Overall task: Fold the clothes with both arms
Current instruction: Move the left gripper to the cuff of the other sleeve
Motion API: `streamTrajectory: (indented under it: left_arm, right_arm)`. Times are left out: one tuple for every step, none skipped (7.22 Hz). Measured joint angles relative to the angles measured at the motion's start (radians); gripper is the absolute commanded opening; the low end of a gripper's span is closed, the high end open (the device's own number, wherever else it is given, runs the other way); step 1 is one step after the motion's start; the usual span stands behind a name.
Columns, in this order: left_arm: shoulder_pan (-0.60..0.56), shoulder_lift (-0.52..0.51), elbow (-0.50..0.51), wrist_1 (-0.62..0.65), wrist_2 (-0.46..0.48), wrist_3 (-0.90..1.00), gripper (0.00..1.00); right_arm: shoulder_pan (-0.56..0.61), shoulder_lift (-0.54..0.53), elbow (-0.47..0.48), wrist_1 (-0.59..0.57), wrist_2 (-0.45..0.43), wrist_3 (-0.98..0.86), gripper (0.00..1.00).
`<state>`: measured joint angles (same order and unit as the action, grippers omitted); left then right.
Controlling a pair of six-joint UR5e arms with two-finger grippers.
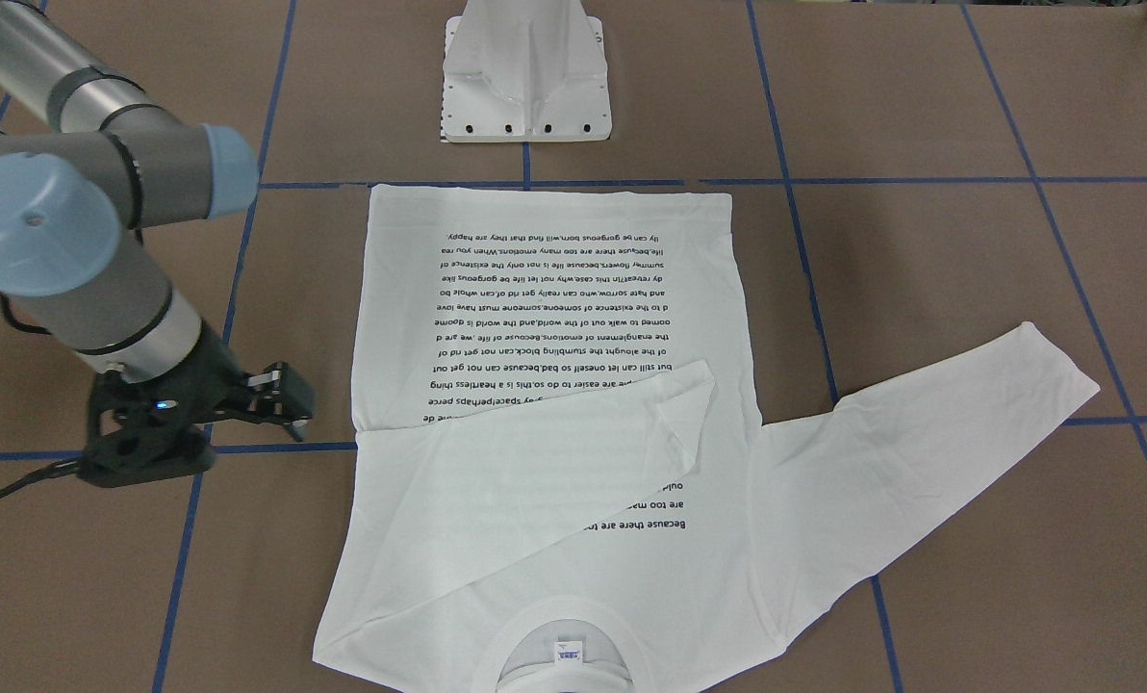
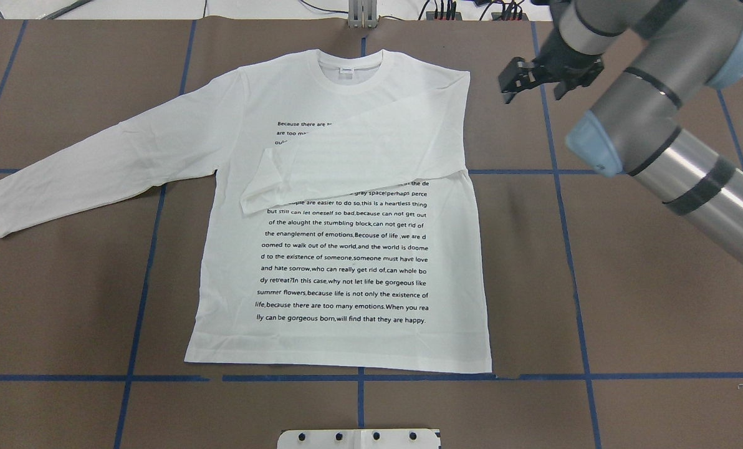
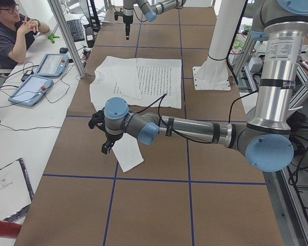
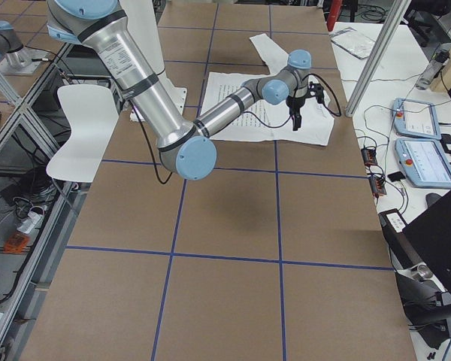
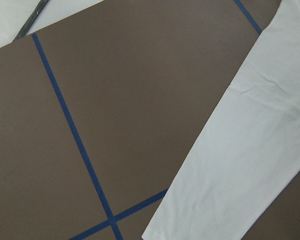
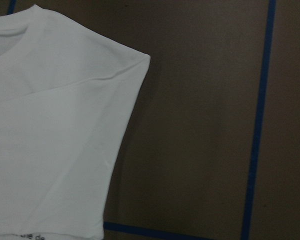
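The outstretched sleeve's cuff corner (image 1: 1027, 331), the one nearer the white pedestal base, should be grabbed next by my left gripper to fold the sleeve inward.
The white long-sleeved T-shirt (image 2: 346, 249) lies flat on the brown table, black printed text facing up, collar (image 2: 349, 62) at the near end. One sleeve (image 2: 359, 156) is folded across the chest. The other sleeve (image 2: 97, 168) stretches out flat to the side. My right gripper (image 2: 535, 84) hovers open and empty beside the shirt's folded shoulder; it also shows in the front view (image 1: 217, 428). My left gripper (image 3: 107, 143) shows only in the left side view, above the outstretched sleeve's cuff (image 5: 230, 175). I cannot tell whether it is open.
Blue tape lines (image 2: 359, 377) grid the brown table. The white pedestal base (image 1: 525, 77) stands at the shirt's hem end. A person (image 3: 10, 31) sits at a side desk with tablets (image 3: 38, 77) beyond the table's far edge.
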<state>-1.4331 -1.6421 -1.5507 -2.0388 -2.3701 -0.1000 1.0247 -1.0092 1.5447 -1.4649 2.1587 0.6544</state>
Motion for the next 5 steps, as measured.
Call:
streamTrajectory:
  left_arm:
    - [0.041, 0.025, 0.063, -0.157, 0.021, -0.119, 1.00]
    - [0.099, 0.057, 0.121, -0.340, 0.063, -0.258, 0.99]
    - [0.155, 0.081, 0.172, -0.486, 0.098, -0.369, 0.93]
    - [0.193, 0.092, 0.206, -0.562, 0.117, -0.422, 0.89]
    - [0.229, 0.099, 0.223, -0.593, 0.131, -0.443, 0.88]
  right_arm:
    - [0.063, -0.079, 0.009, 0.003, 0.034, -0.136, 1.00]
    - [0.121, -0.153, 0.014, 0.010, 0.072, -0.238, 1.00]
    - [0.161, -0.209, 0.021, 0.015, 0.098, -0.288, 1.00]
    - [0.180, -0.240, 0.031, 0.017, 0.108, -0.305, 1.00]
    - [0.187, -0.257, 0.038, 0.018, 0.111, -0.311, 1.00]
